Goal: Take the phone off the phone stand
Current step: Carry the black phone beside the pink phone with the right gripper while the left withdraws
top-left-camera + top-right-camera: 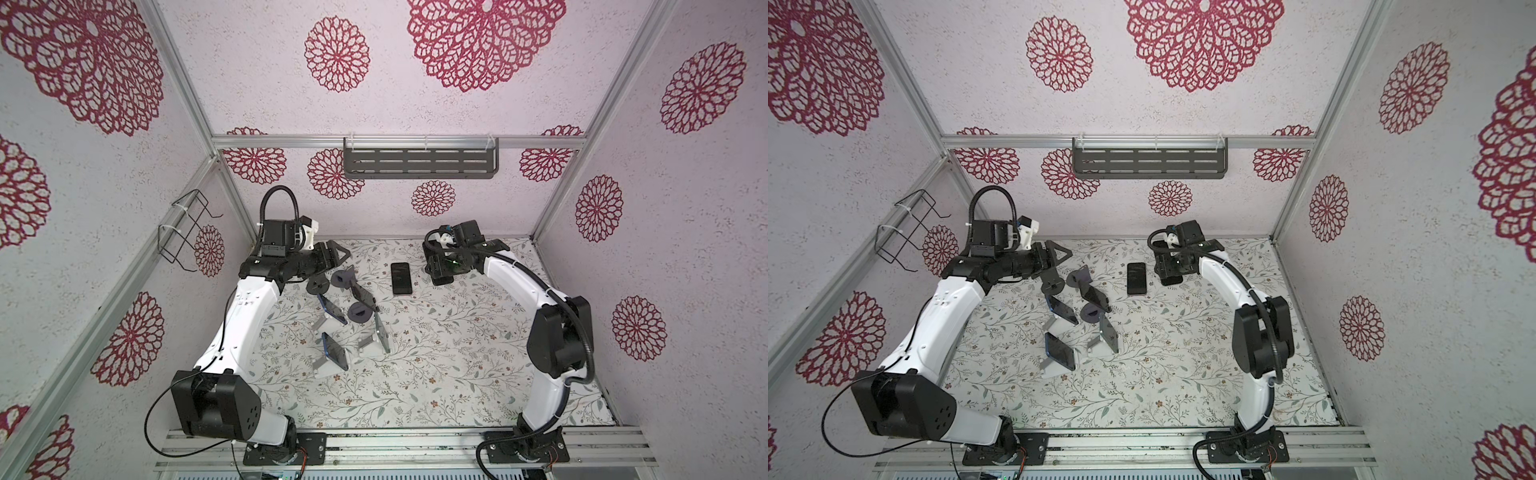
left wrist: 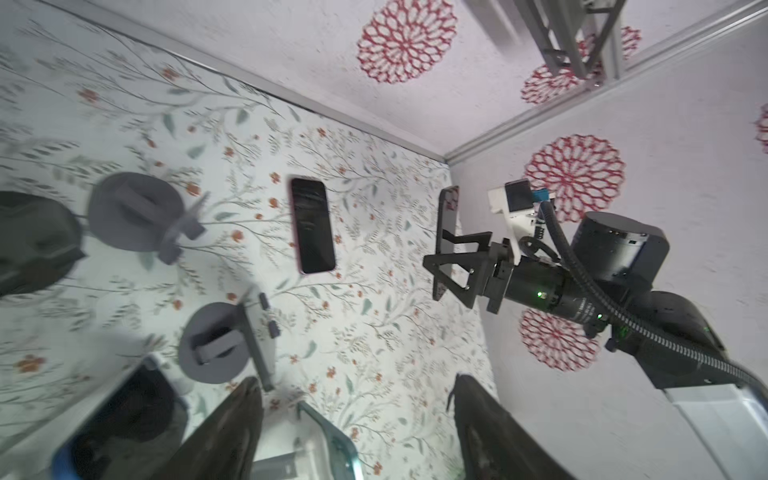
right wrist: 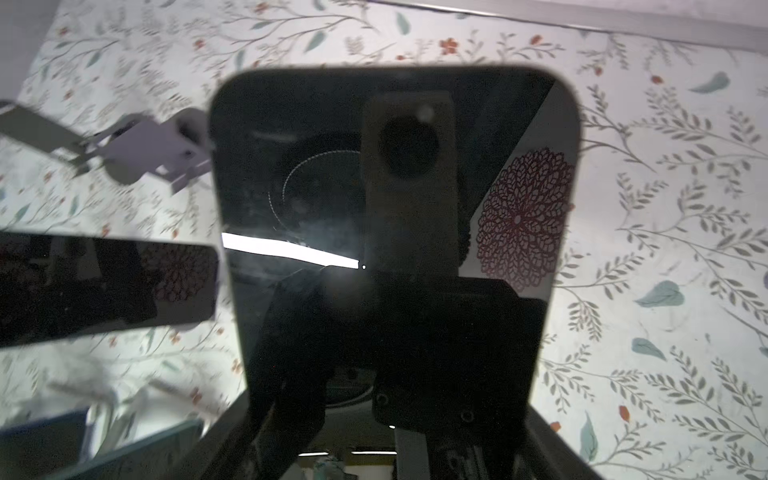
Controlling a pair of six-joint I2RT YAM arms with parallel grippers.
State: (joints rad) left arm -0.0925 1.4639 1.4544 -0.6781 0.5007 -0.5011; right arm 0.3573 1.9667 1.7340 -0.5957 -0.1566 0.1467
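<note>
My right gripper will put the black phone down on the table (image 1: 424,276), close beside the pink phone that is lying flat.
My right gripper (image 1: 440,275) is shut on a black phone (image 2: 448,216), held edge-on and tilted just over the table near the back wall. Its dark screen (image 3: 332,187) fills the right wrist view. A pink phone (image 1: 401,278) with a dark screen lies flat on the table just left of it. My left gripper (image 1: 332,258) is open and empty at the back left, over a cluster of phone stands. A blue phone (image 1: 336,352) leans on a white phone stand (image 1: 320,365). A second blue phone (image 1: 332,309) and a grey-edged phone (image 1: 381,332) lean on stands nearby.
Grey round-based stands (image 1: 318,284) (image 1: 360,312) sit under my left gripper; all stand upright. A dark slotted shelf (image 1: 419,163) hangs on the back wall and a wire basket (image 1: 183,232) on the left wall. The floral table (image 1: 436,374) reaches the front rail.
</note>
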